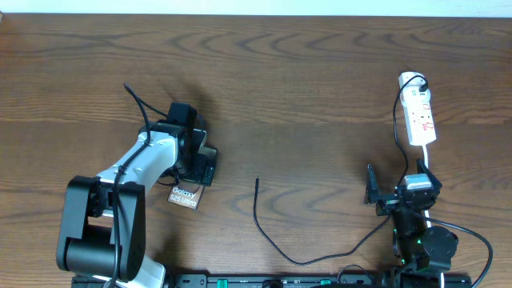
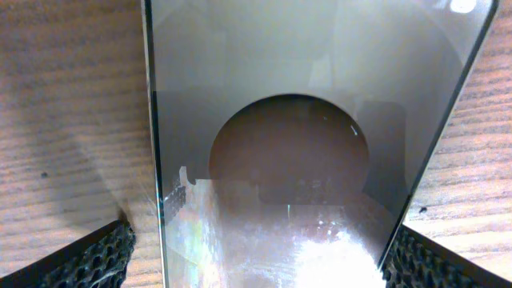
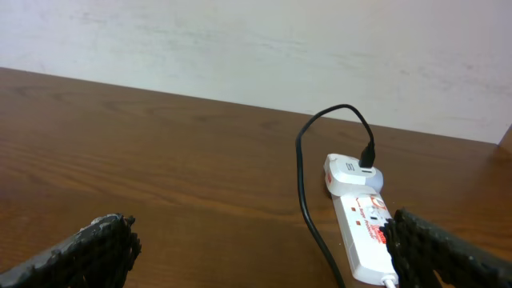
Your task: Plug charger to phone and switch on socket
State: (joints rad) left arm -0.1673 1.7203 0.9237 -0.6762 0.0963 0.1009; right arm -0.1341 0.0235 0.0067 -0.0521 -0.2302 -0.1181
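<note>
The phone sits off-center in my left gripper, gapped at one finger, so next I shift and close on both long edges [image 2: 394,246].
The phone [image 1: 185,197] lies at the left of the table, its "Galaxy S25 Ultra" end sticking out from under my left gripper [image 1: 198,164]. In the left wrist view the phone [image 2: 304,96] fills the frame, its brownish oval in the middle. My left gripper [image 2: 260,268] is open and straddles it, with a thin gap of table showing at the left finger. The charger [image 1: 268,236] lies loose, its plug tip [image 1: 257,181] free at the table's middle. It runs to the socket [image 1: 420,118]. My right gripper [image 1: 400,196] is open and empty, below the socket [image 3: 364,232].
The charger [image 3: 302,184] loops up into the white round plug [image 3: 352,172] at the socket's far end, which also shows in the overhead view [image 1: 412,80]. A pale wall stands behind the table's far edge. The arm bases stand at the front edge.
</note>
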